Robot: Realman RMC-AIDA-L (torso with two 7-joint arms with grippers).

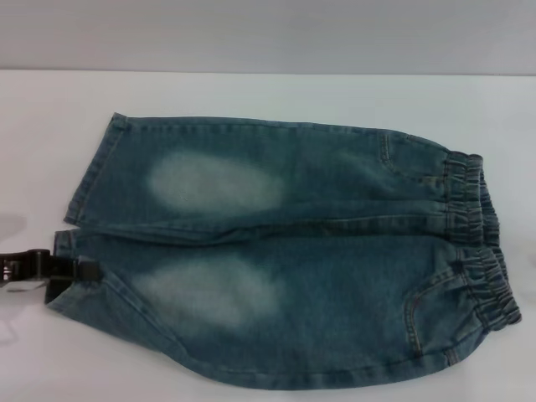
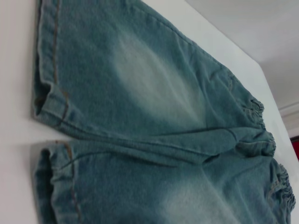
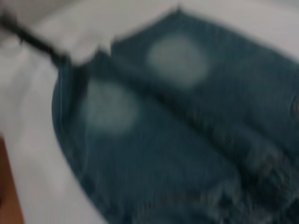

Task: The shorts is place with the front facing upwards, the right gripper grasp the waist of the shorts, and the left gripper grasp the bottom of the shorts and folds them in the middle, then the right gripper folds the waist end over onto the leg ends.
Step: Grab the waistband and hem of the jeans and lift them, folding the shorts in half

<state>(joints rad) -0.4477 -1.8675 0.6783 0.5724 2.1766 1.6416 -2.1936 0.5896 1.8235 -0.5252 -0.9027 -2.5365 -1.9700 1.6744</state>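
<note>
I move my right gripper to the denim shorts next and grab the near-side end of the elastic waist [image 1: 509,322], past the pocket of the near leg.
The blue denim shorts [image 1: 293,251] lie flat and front up on the white table [image 1: 251,92]. The elastic waist [image 1: 477,243] points right and the two leg ends point left. Each leg carries a faded pale patch. My left gripper [image 1: 84,270], black, sits low at the hem of the near leg [image 1: 67,289], touching its edge. The left wrist view looks along both leg hems [image 2: 51,107] toward the waist [image 2: 261,135]. In the right wrist view the shorts [image 3: 177,130] fill the picture and the left gripper [image 3: 35,39] shows far off. My right gripper is out of view.
Bare white tabletop surrounds the shorts on the far side and to the left. A grey wall [image 1: 268,33] rises behind the table's back edge. A brown strip [image 3: 7,186] shows past the table's edge in the right wrist view.
</note>
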